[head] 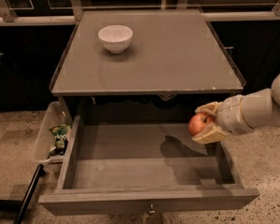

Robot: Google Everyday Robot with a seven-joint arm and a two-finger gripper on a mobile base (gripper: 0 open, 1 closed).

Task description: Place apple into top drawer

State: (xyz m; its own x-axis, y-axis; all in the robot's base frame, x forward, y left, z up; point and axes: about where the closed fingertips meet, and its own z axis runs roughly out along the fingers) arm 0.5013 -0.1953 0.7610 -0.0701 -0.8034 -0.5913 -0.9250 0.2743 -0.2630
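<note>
My gripper will release the apple, which hangs over the open top drawer now, near the middle of the top drawer's bottom (163, 147), about in line with the knob.
The small red-orange apple (197, 123) is held in my gripper (206, 122), whose tan fingers (210, 134) close around it from above and below. The gripper hangs over the right side of the open top drawer (144, 160), just inside its right wall, with the white arm coming in from the right. The apple's shadow falls on the drawer's floor. The drawer is pulled fully out and nothing lies in it; its flat front panel has a small metal knob (151, 212).
A white bowl (115, 38) stands at the back left of the grey tabletop (177, 59). A clear plastic bin (50, 135) with a green packet sits on the floor left of the drawer. A dark bar (28, 195) lies at the lower left.
</note>
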